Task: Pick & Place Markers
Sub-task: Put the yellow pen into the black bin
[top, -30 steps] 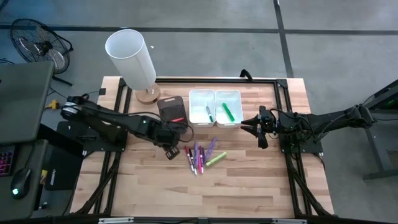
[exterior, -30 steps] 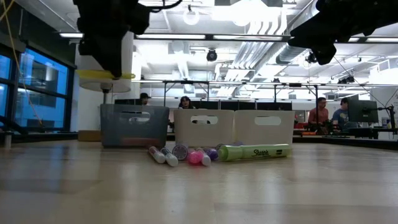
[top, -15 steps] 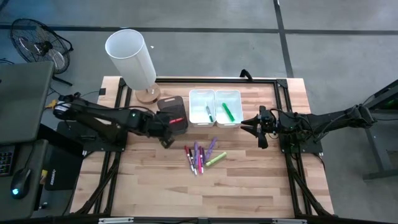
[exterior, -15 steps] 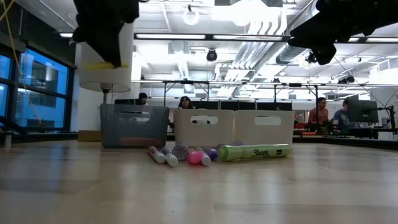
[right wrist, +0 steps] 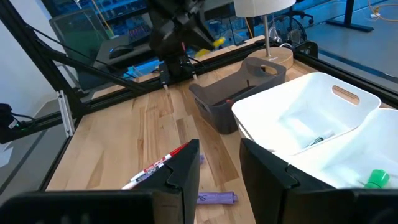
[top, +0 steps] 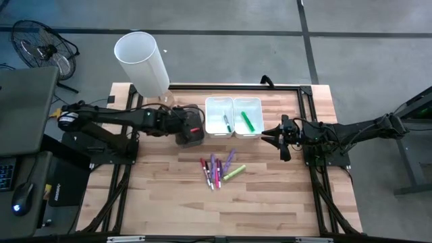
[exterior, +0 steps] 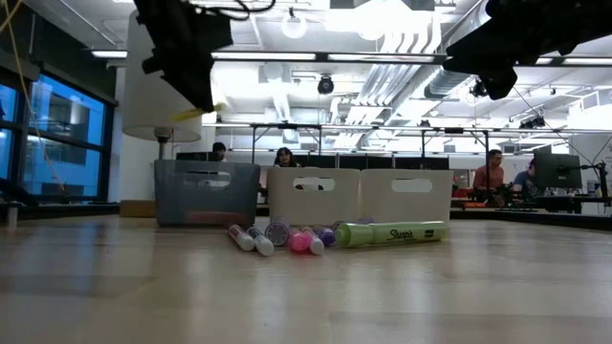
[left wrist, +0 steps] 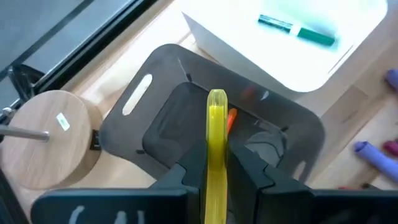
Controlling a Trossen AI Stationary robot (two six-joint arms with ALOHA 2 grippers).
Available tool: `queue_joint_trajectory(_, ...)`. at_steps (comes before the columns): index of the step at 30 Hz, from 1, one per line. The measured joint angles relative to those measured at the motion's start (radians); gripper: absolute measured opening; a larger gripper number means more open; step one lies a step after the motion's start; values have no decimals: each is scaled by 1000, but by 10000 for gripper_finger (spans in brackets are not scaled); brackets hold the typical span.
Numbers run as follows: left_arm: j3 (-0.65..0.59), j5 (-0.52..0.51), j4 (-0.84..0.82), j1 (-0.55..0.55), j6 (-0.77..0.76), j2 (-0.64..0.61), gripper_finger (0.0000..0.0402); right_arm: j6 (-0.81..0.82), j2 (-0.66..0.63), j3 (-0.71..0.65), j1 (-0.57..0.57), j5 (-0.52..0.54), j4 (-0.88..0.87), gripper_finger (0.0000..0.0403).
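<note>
The robot's left gripper will release the yellow marker inside the dark bin (top: 194,140) (left wrist: 268,151), between the orange marker and the near end of the bin. The yellow marker now hangs over that bin.
A yellow marker (left wrist: 216,134) hangs over the dark bin (left wrist: 180,121) at the table's far left, with my left gripper (top: 182,129) shut on it. An orange marker (left wrist: 232,117) lies inside that bin. Several markers (top: 217,169) in red, pink, purple and green lie loose on the table's middle. Two white bins (top: 233,116) stand beside the dark one, with a green marker (top: 247,121) lying in each. My right gripper (right wrist: 220,167) hovers open at the right, beyond the white bins, nothing between its fingers. My left gripper pinches the yellow marker's barrel (left wrist: 216,163) between its two fingers (left wrist: 185,177). The marker's free end (left wrist: 216,96) sticks out past the fingertips. The fingers slant down from the table's left. In the low view the marker is tilted, clear of the bin below it.
A lamp with a white shade (top: 142,62) and a round wooden foot (left wrist: 50,137) stands at the far left, close to the dark bin. A black frame (top: 307,91) runs round the table top. People sit at desks (exterior: 492,177) in the room behind.
My left gripper has swung from beside the loose markers toward the table's far edge, stopping over the dark bin and turning as it went. The yellow marker has gone with it, held level before and tilted now.
</note>
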Motion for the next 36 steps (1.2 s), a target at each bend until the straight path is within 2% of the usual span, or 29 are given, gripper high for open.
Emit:
queue_joint_trajectory(15,-173,131,311,104,458,0,38,0,0,0,0,0,0,103)
queue_joint_trajectory(20,-251,198,414,123,480,-1,38,0,0,0,0,0,0,103)
queue_joint_trajectory(27,-341,224,500,146,484,-8,38,0,0,0,0,0,0,103)
queue_joint_trajectory(36,-435,291,607,192,535,-78,38,0,0,0,0,0,0,103)
